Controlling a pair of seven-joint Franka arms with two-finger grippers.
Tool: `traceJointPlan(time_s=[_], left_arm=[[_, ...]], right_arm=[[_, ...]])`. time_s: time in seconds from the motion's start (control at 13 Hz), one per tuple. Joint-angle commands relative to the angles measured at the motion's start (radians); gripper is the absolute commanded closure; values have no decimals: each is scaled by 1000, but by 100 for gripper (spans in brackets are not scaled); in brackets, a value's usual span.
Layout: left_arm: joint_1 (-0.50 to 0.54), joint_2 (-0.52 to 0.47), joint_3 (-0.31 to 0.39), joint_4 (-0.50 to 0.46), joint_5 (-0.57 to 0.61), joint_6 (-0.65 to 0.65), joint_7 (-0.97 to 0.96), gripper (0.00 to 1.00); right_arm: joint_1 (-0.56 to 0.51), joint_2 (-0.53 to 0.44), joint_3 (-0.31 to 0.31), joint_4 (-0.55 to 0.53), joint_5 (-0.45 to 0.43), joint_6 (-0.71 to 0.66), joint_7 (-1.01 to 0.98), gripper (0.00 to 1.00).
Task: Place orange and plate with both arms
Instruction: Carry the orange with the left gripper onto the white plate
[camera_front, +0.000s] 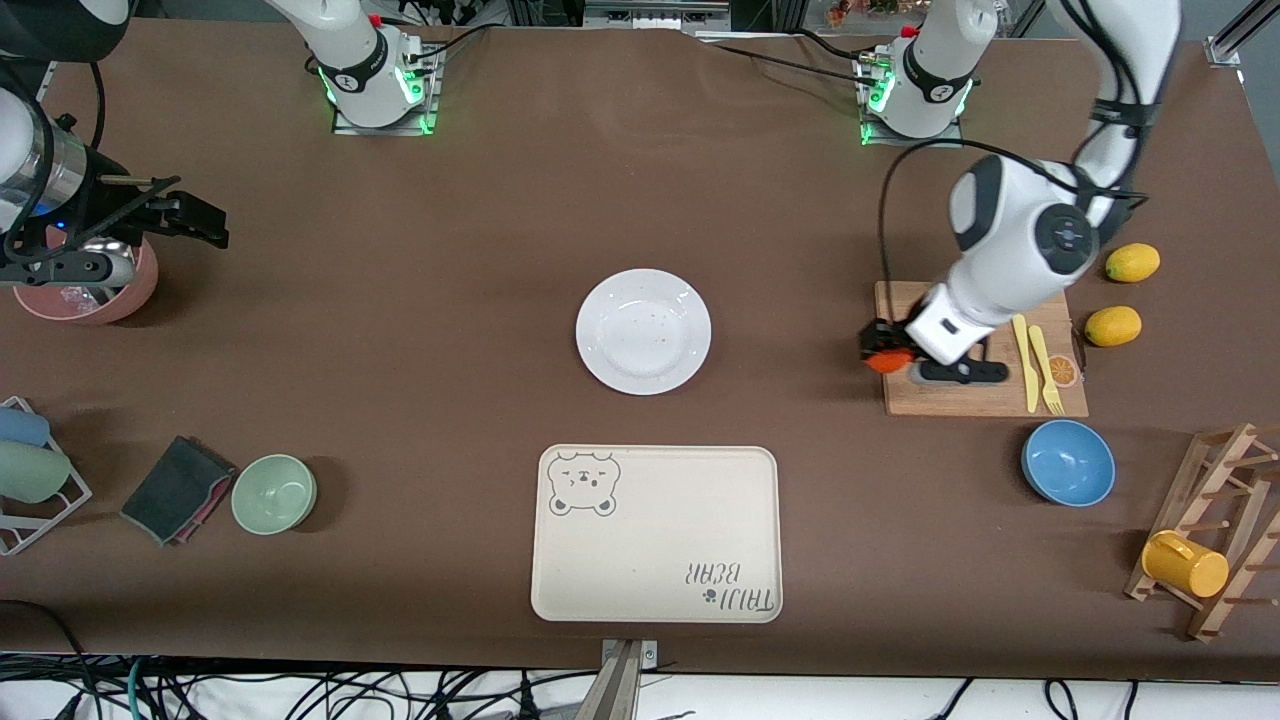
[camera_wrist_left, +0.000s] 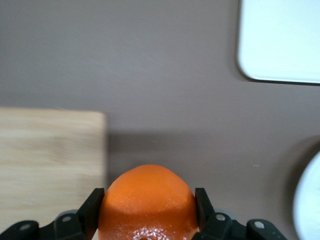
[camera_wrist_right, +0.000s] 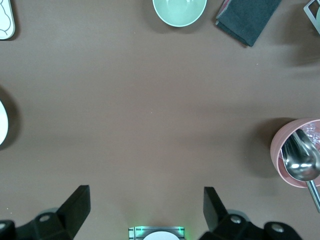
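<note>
My left gripper is going to set the orange down and let go of it in the middle of the bare white plate (camera_front: 642, 335).
The orange (camera_front: 884, 361) is small, round and red-orange. My left gripper (camera_front: 886, 350) is shut on it, over the edge of the wooden cutting board (camera_front: 960, 402) that faces the plate. In the left wrist view the fingers (camera_wrist_left: 96, 199) press both sides of the orange (camera_wrist_left: 147, 197). The white plate (camera_front: 643, 331) lies bare at the table's middle; its rim shows in the left wrist view (camera_wrist_left: 310, 200) and the right wrist view (camera_wrist_right: 2, 122). My right gripper (camera_front: 195, 215) is open and empty beside the pink bowl; in the right wrist view (camera_wrist_right: 146, 200) it is over bare table.
The cream bear-print tray (camera_front: 655, 535) lies nearer the front camera than the plate. A pink bowl (camera_front: 90, 290) holds a spoon. Green bowl (camera_front: 273, 493), dark cloth (camera_front: 178, 488), blue bowl (camera_front: 1068, 462), two lemons (camera_front: 1132, 262), yellow cutlery (camera_front: 1035, 365) and a wooden rack (camera_front: 1215, 530) stand around.
</note>
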Motion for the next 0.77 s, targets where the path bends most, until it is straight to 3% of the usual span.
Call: traceJointPlan(time_s=[0.0,0.23,0.69], left_arm=[[-125,13,-37,31,-51,2,-236,86],[-270,96,-56,126,-45,5,-483,85],[-452,332,-50,381,-41,10,-701,82]], right_arm=[[0,-2,0,6,3,-12,9,0],[-2,-2,1,6,3,-15,6,0],[-2,4,0,7,3,-17,-2,0]])
